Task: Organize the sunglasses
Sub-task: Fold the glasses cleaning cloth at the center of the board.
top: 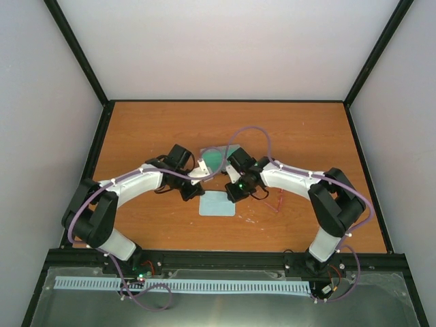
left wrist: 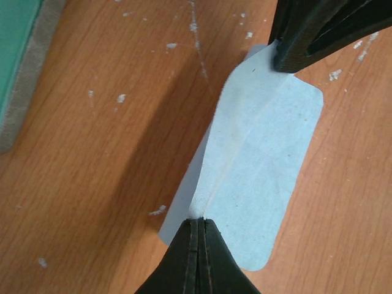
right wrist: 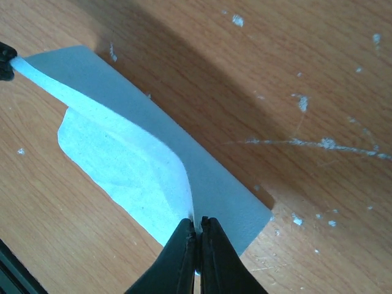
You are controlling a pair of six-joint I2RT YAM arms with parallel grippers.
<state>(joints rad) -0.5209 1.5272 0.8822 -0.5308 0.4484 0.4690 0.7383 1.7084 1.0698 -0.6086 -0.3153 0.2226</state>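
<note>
The light blue cloth is held only by its raised edge in both my grippers, so next I lay that edge down and take the cloth's folded side (left wrist: pixel 176 222) before I lift the cloth.
The light blue cloth (top: pixel 216 204) lies on the table between both arms. My left gripper (left wrist: pixel 199 222) is shut on one edge of the cloth (left wrist: pixel 263 153) and lifts a ridge in it. My right gripper (right wrist: pixel 197 228) is shut on the other end of the same edge of the cloth (right wrist: pixel 122 141), which folds up toward it. In the top view the left gripper (top: pixel 193 190) and right gripper (top: pixel 232 192) flank the cloth. The thin red sunglasses (top: pixel 276 202) lie on the table to the right of the right wrist. They do not show in the wrist views.
The open grey case with teal lining (top: pixel 219 158) sits just behind the cloth, partly hidden by the wrists; its edge shows in the left wrist view (left wrist: pixel 15 67). The black frame rail (top: pixel 225 257) runs along the near edge.
</note>
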